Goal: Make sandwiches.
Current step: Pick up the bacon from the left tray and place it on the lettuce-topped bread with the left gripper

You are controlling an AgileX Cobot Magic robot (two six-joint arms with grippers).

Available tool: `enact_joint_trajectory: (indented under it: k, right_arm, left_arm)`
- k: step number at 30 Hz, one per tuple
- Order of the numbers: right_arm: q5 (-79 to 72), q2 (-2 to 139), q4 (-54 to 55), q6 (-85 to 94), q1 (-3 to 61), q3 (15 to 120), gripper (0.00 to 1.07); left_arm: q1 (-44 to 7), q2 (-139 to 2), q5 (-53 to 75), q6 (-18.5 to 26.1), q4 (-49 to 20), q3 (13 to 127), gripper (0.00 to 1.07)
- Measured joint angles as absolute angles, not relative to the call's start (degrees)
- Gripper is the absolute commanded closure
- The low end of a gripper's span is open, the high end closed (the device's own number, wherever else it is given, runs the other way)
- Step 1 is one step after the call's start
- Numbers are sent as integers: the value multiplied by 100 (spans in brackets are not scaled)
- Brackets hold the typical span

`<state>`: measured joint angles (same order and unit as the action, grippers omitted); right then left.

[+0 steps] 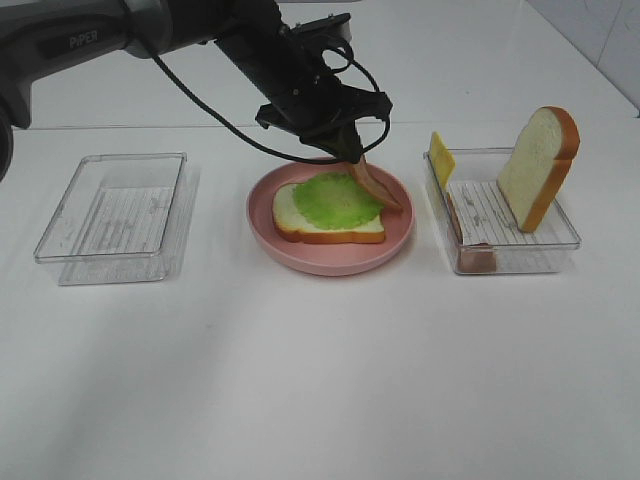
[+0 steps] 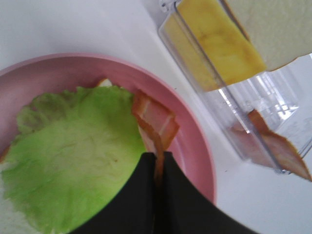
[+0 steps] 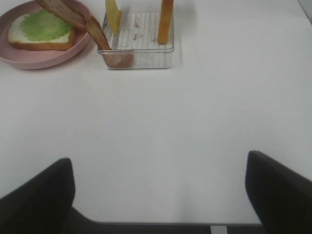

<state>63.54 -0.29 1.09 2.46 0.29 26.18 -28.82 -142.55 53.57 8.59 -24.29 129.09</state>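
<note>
The brown bacon strip will go down across the middle of the green lettuce leaf (image 1: 336,198) (image 2: 80,155) from my left gripper.
On the pink plate (image 1: 330,262) lies one white bread slice (image 1: 300,222) with a green lettuce leaf (image 1: 335,198) on top. My left gripper (image 1: 350,150) hangs over the plate's far right side, shut on the top end of a brown bacon strip (image 1: 378,185). The strip slopes down to the plate's right rim. The left wrist view shows the bacon (image 2: 156,122) pinched between the black fingertips (image 2: 141,195), beside the lettuce (image 2: 73,161). My right gripper (image 3: 160,163) stands open over bare table, nothing between its fingers (image 3: 39,195).
The clear tray (image 1: 500,215) right of the plate holds an upright bread slice (image 1: 540,165), a yellow cheese slice (image 1: 441,158) and bacon (image 1: 475,258). An empty clear tray (image 1: 115,215) sits at the left. The table is white.
</note>
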Motion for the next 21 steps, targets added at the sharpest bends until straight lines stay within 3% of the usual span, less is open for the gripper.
enact_joint_trajectory:
  k: [7, 21]
  right_arm:
    - [6354, -29, 109, 246, 29, 2618, 15]
    - [6354, -29, 109, 246, 29, 2618, 15]
  left_arm:
    - [-2882, -14255, 5672, 859, -1616, 12909, 107]
    - [-2882, -14255, 5724, 859, -1295, 12909, 107]
